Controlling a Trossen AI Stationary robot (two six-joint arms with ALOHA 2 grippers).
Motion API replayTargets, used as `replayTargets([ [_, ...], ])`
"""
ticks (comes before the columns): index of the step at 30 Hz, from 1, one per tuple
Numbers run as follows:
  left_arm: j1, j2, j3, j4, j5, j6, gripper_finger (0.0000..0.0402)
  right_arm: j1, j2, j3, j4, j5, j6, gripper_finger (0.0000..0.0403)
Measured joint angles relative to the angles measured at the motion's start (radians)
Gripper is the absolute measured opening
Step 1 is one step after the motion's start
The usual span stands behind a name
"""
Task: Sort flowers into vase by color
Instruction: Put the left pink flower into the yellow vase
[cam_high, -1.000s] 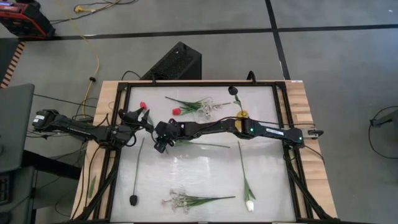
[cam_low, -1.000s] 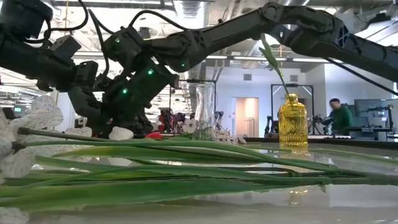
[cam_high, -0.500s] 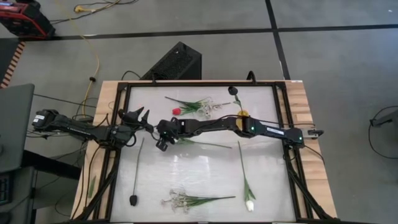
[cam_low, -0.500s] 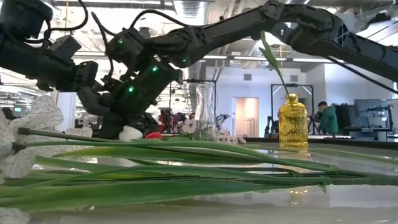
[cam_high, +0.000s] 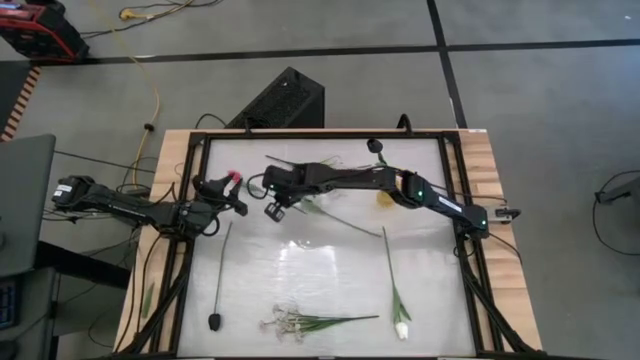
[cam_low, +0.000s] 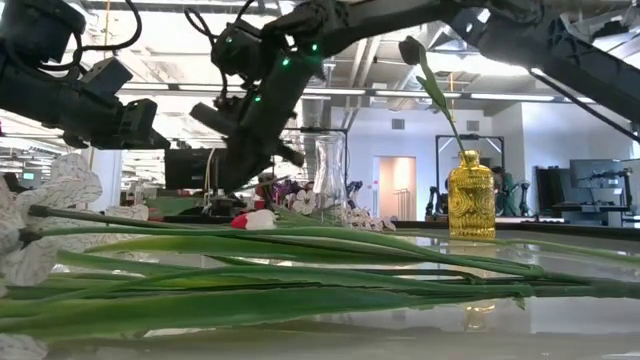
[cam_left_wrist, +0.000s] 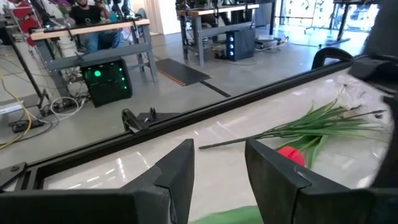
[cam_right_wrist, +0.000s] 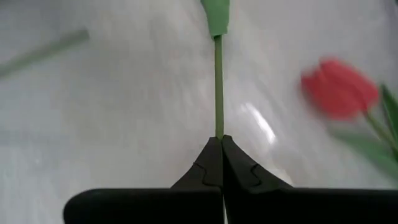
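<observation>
The flower's stem is pinched in my right gripper far below its leaf, so I should put the flower down and grip its stem nearer the leaf (cam_right_wrist: 219, 59).
My right gripper (cam_high: 272, 208) reaches across the table's middle, raised and slanting down, shut on a thin green flower stem (cam_right_wrist: 218, 81); its pink bloom is by my left gripper's tips. The stem trails toward the table's right (cam_high: 340, 218). My left gripper (cam_left_wrist: 221, 177) waits at the left edge, open. A strip of green shows low between its fingers, and a pink bloom (cam_high: 232, 176) lies at its tips. A red tulip (cam_left_wrist: 289, 155) with leaves lies on the table beyond. A yellow vase (cam_low: 471, 195) holds a dark-bloomed flower (cam_low: 410, 48). My right gripper pinches the green stem (cam_right_wrist: 218, 129) between its two fingertips, slanting down from the table's right; the stem runs on past the tips to a leaf. The gripped part is lifted clear, and the stem's right end (cam_high: 378, 234) seems to rest on the table. My left gripper: I cannot tell whether the green strip touches it.
A clear glass vase (cam_low: 330, 180) stands beside the yellow one at the back. Near the front edge lie a dark-bloomed flower (cam_high: 215, 320), a sprig of small white blossoms (cam_high: 300, 322) and a white tulip (cam_high: 400, 328). Long green stems (cam_low: 300, 250) lie close to the low camera.
My right gripper has taken hold of the stem, then risen and gone toward the table's far edge, tipping as it went. The stem's gripped left part has lifted off the table and swung toward the far edge; its right end has stayed about where it was.
</observation>
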Motion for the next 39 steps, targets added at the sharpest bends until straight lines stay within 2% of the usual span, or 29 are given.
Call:
replayTargets([
  [6, 0.000, 0.000, 0.000, -0.001, 0.012, 0.015, 0.0133, 0.076, -0.019, 0.001, -0.252, 0.008, -0.006, 0.0016],
  [9, 0.000, 0.000, 0.000, -0.003, 0.013, 0.015, 0.0133, 0.142, -0.016, -0.008, -0.345, 0.073, -0.024, 0.0016],
  [14, 0.000, 0.000, 0.000, -0.018, 0.012, 0.014, 0.0133, 0.231, -0.035, -0.117, -0.340, 0.113, -0.060, 0.0016],
  [20, 0.000, 0.000, 0.000, -0.023, 0.012, 0.008, 0.0133, 0.273, -0.040, -0.179, -0.334, 0.115, -0.101, 0.0017],
  [25, 0.000, 0.000, 0.000, -0.022, 0.011, 0.005, 0.0133, 0.301, -0.040, -0.184, -0.329, 0.149, -0.108, 0.0053],
  [30, 0.000, 0.000, 0.000, -0.018, 0.011, 0.003, 0.0133, 0.297, -0.040, -0.184, -0.329, 0.151, -0.128, 0.0083],
  [39, 0.000, 0.000, 0.000, -0.018, 0.011, 0.000, 0.0133, 0.258, -0.045, -0.184, -0.294, 0.133, -0.123, 0.0106],
])
